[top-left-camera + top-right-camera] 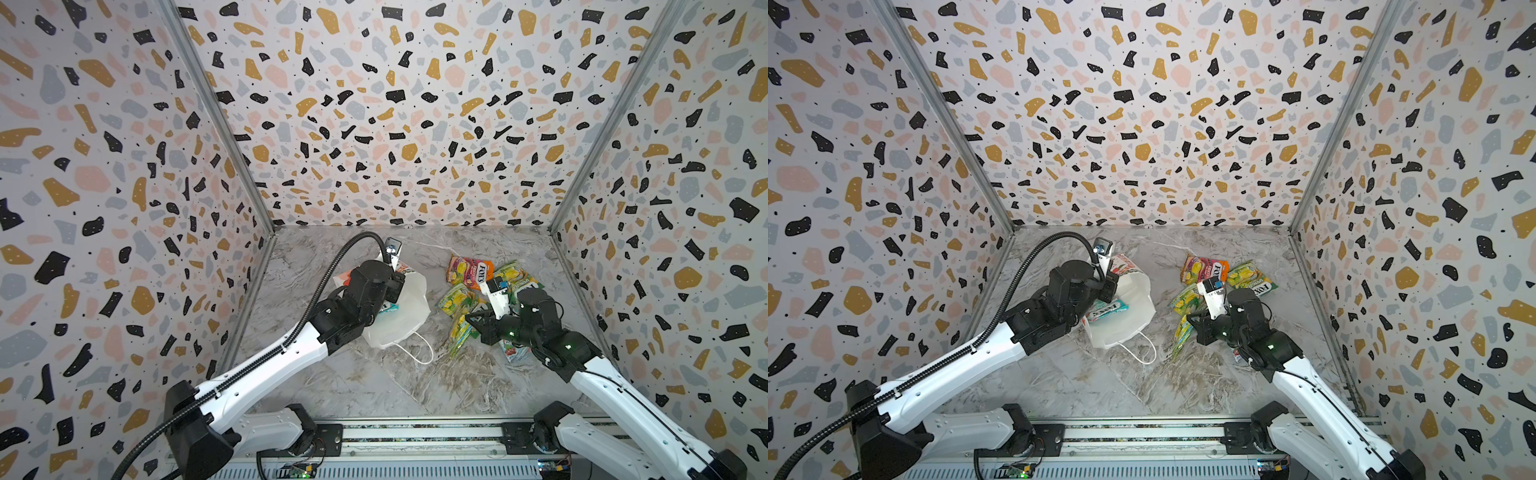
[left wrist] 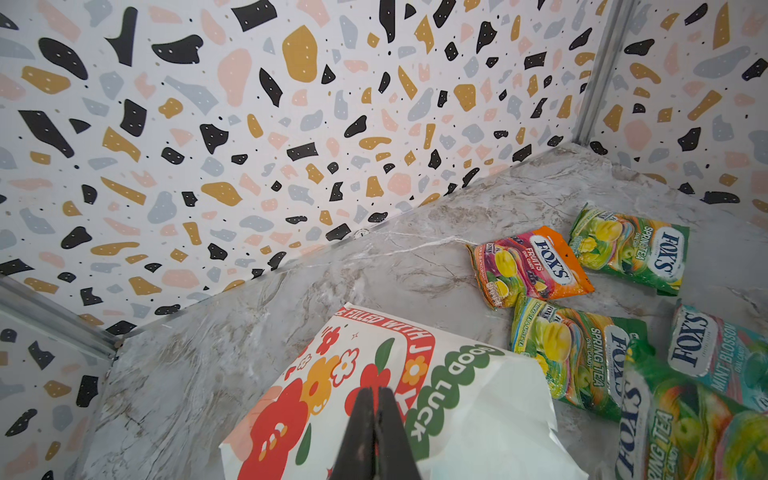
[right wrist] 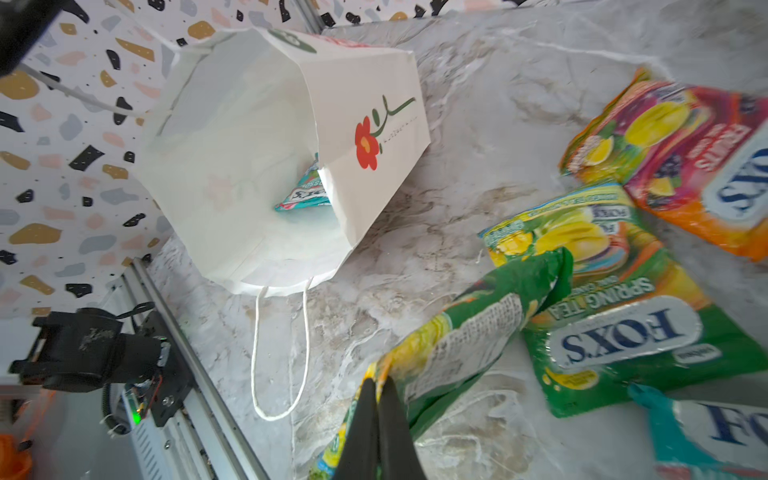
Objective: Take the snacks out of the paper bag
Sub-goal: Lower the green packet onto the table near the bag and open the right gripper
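Next, my right gripper releases the green-yellow packet on the marble table (image 1: 437, 353) (image 3: 420, 372) next to the white cord handle of the bag.
The white paper bag (image 1: 409, 311) (image 1: 1129, 307) (image 3: 232, 166) lies on its side, mouth toward the front. My left gripper (image 2: 376, 390) (image 1: 392, 286) is shut on its flower-printed wall (image 2: 291, 399). One teal packet (image 3: 305, 195) (image 1: 1106, 309) shows inside. My right gripper (image 3: 376, 382) (image 1: 473, 320) is shut on the edge of a green-yellow packet (image 3: 465, 345) (image 1: 461, 332), right of the bag. Other snacks lie on the table: an orange-pink one (image 1: 469, 270) (image 2: 532, 266), two green-yellow ones (image 2: 631, 249) (image 2: 573, 353) and a teal one (image 2: 715, 353) (image 1: 515, 351).
The marble table (image 1: 374, 382) is boxed in by terrazzo-patterned walls (image 1: 374, 124) at the back and both sides. The bag's white cord handle (image 1: 419, 349) trails toward the front. A metal rail (image 1: 415, 436) with both arm bases runs along the front edge.
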### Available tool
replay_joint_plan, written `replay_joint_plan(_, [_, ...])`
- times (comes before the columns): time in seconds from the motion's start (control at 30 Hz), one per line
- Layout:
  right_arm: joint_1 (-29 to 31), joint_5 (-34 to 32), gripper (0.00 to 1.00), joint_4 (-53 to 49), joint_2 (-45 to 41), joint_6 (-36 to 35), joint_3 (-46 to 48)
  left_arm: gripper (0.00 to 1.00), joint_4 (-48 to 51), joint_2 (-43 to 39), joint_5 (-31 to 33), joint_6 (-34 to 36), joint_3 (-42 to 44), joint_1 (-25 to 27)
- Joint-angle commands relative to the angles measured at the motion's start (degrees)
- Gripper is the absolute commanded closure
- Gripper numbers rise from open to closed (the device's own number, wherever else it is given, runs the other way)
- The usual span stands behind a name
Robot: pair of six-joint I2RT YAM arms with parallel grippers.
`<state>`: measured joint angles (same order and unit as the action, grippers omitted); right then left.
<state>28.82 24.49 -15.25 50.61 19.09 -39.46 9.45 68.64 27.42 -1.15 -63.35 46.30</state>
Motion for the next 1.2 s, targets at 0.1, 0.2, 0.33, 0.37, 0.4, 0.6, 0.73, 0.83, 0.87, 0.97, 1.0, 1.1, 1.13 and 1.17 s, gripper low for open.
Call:
replay_joint_plan(0.1, [0.1,12.4,1.0,13.0,5.8,4.2,0.1,1.0,-3.9,-1.0,2.9,-0.5,0.8,0.1])
replay_joint_plan(0.2, [0.4,15.3,1.0,16.8,7.6,6.1,0.9,1.0,-3.9,-0.9,3.0,-0.6,0.9,0.1])
replay_joint_plan(0.33, [0.7,19.5,1.0,22.6,9.0,9.5,2.6,1.0,-3.9,-0.9,3.0,-0.5,0.8,0.0])
replay_joint_plan(0.37, [0.7,20.2,1.0,24.0,9.2,10.3,3.2,1.0,-3.9,-0.8,2.9,-0.5,0.8,0.1])
replay_joint_plan(0.4, [0.7,20.7,1.0,25.2,9.4,10.8,3.7,1.0,-3.8,-0.8,2.9,-0.5,0.9,0.1])
replay_joint_plan(0.6, [0.2,22.2,1.0,27.7,11.0,11.8,7.0,1.0,-3.9,-0.8,2.7,-0.6,0.9,0.1])
replay_joint_plan(0.73, [-1.3,20.5,1.0,22.1,12.8,8.2,8.3,1.0,-3.9,-0.9,2.7,-0.5,0.9,0.1])
replay_joint_plan(0.83, [-2.0,15.5,1.0,15.4,13.1,3.8,8.0,1.0,-3.9,-0.8,2.6,-0.5,0.9,0.1])
replay_joint_plan(0.87, [-2.0,13.3,1.0,13.3,13.1,2.5,7.8,1.0,-4.0,-0.8,2.5,-0.5,0.9,0.1])
replay_joint_plan(0.97, [-2.0,8.5,1.0,11.0,13.0,2.0,8.1,1.0,-4.0,-0.8,2.4,-0.5,0.9,0.1])
replay_joint_plan(1.0, [-2.0,7.6,1.0,10.6,13.2,2.1,8.2,1.0,-4.0,-0.8,2.3,-0.6,0.9,0.1])
replay_joint_plan(1.1, [-1.9,5.5,1.0,9.1,13.3,2.0,8.2,1.0,-3.9,-0.8,2.3,-0.5,0.9,0.1])
replay_joint_plan(1.13, [-1.9,5.2,1.0,8.9,13.4,2.1,8.3,1.0,-4.0,-0.8,2.3,-0.5,0.9,0.1])
replay_joint_plan(1.17, [-1.9,4.8,1.0,8.8,13.3,2.2,8.5,1.0,-4.0,-0.8,2.3,-0.5,0.9,0.1])
